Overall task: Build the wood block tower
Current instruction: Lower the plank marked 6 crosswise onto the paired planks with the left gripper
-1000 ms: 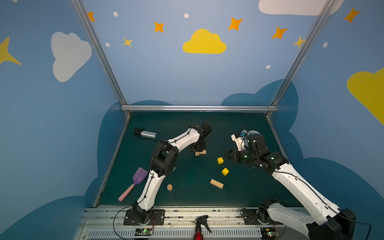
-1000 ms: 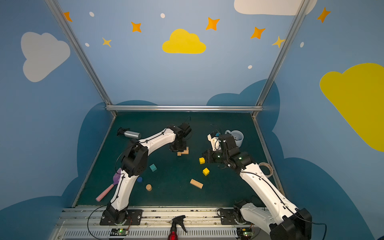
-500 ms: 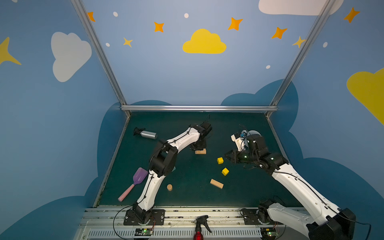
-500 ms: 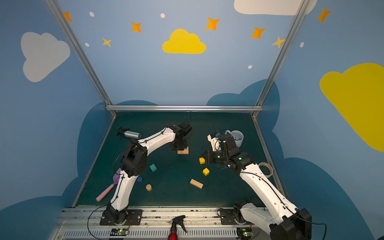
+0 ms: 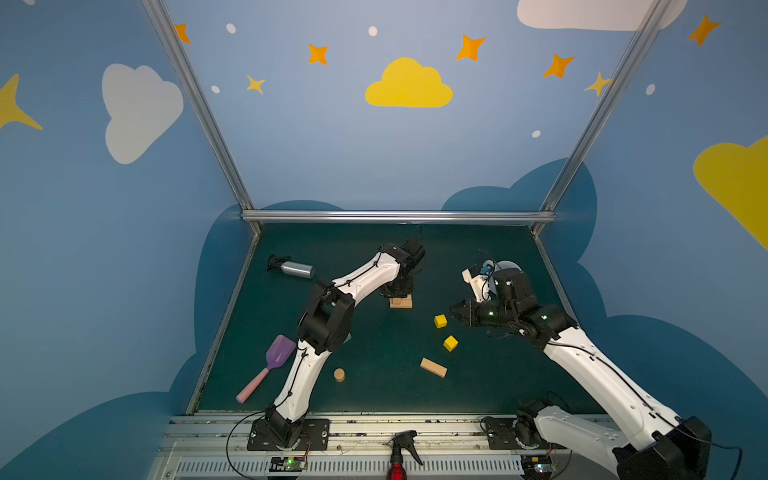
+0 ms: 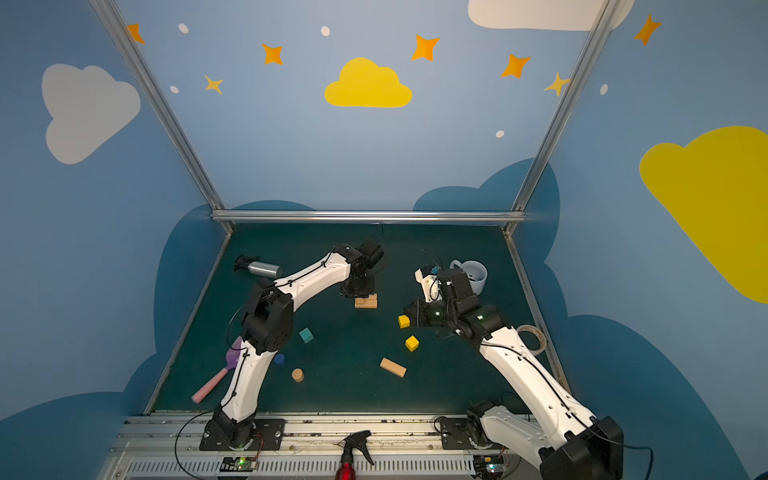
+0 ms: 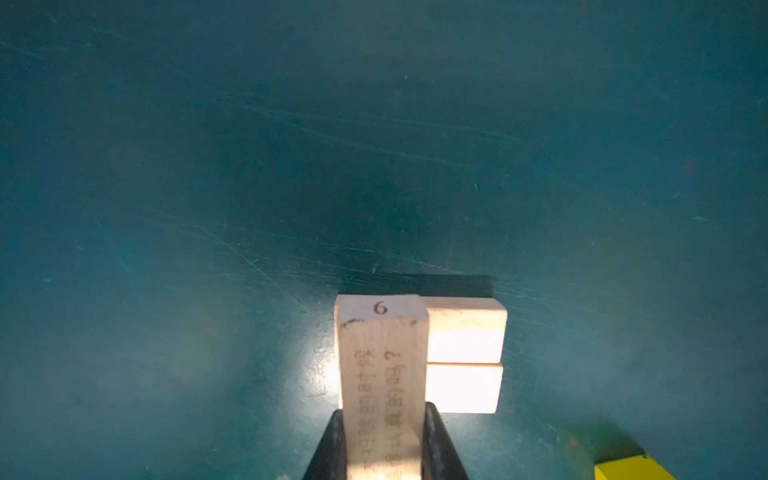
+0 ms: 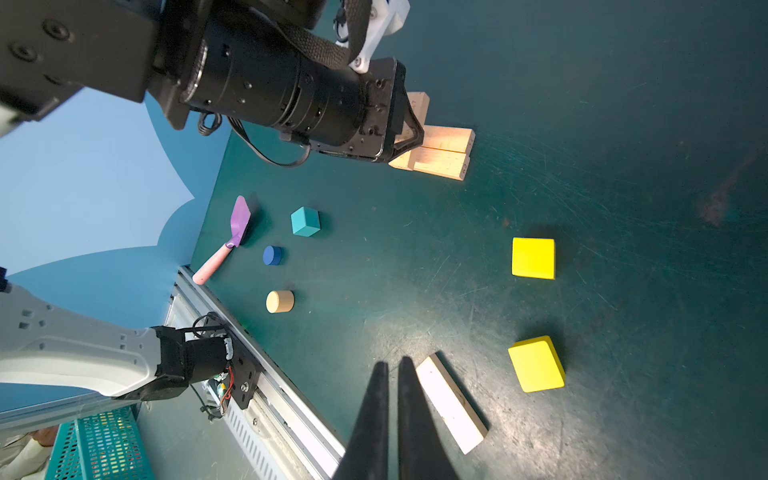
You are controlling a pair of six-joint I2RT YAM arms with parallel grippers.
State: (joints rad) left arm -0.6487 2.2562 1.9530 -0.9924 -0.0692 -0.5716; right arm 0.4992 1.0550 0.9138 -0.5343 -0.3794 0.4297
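The robot's left gripper will lay the third tan plank crosswise on the near-scoop end of the two tan planks point(image 5: 394, 303) point(image 7: 382, 364).
Two tan planks point(image 7: 465, 336) lie side by side on the green mat at the back middle. My left gripper point(image 7: 384, 415) is shut on a third tan plank point(image 7: 382, 365), held crosswise over one end of them; both top views show this small stack point(image 5: 401, 302) under my left gripper point(image 5: 400, 289). My right gripper point(image 8: 392, 368) is shut and empty, hovering beside a yellow cube point(image 5: 440, 321). A second yellow cube point(image 5: 450, 343) and a loose plank point(image 5: 433, 367) lie nearer the front. A teal cube point(image 6: 306, 335), blue cylinder point(image 6: 279, 358) and tan cylinder point(image 6: 297, 375) sit front left.
A silver spray bottle point(image 5: 296, 269) lies at the back left and a pale mug point(image 6: 473, 274) stands behind my right wrist. A purple scoop point(image 5: 274, 361) lies by the left edge, a tape roll point(image 6: 532, 336) by the right edge. A red spray bottle point(image 5: 399, 457) stands on the front rail.
My left gripper has shifted slightly with its plank, which now sits crosswise over one end of the two lying planks. The right arm has barely moved.
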